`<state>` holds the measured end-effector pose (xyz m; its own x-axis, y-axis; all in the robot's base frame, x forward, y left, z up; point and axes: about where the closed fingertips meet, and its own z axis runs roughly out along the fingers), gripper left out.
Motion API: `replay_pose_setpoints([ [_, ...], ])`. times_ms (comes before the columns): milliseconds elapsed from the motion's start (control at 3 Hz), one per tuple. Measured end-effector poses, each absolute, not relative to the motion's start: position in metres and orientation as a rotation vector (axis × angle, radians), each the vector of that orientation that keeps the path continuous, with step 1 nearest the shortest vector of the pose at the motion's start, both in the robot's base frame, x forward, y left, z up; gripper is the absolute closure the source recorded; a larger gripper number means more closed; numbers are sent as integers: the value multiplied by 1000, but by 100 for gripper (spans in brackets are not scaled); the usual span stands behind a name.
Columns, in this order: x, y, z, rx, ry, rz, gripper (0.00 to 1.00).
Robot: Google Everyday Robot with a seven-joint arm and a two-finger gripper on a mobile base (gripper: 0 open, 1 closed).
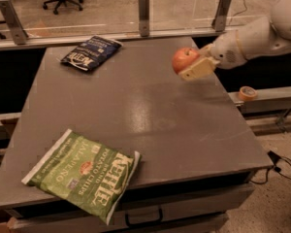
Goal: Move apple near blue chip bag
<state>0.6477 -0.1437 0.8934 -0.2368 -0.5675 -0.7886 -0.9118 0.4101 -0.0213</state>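
Note:
Next, my gripper releases the apple on the grey table (117,52). It will set it close against the blue chip bag's corner nearest the middle post.
The red-orange apple (184,59) is held in my gripper (190,66), which is shut on it and carries it above the right part of the grey table (150,110). The white arm reaches in from the right edge. The dark navy-blue chip bag (91,53) lies flat at the table's far left, well to the left of the apple.
A large green jalapeno chip bag (85,172) lies at the table's front left, overhanging the edge. A roll of tape (247,92) sits on a ledge to the right. A glass barrier with metal posts (144,13) runs along the table's far side.

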Motion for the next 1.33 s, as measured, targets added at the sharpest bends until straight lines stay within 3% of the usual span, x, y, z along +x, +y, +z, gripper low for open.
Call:
replay_pose_setpoints([
  [667,716,-33,888,-1259,1840,596,100],
  [1333,774,15,879,-1083,1858,533,100],
])
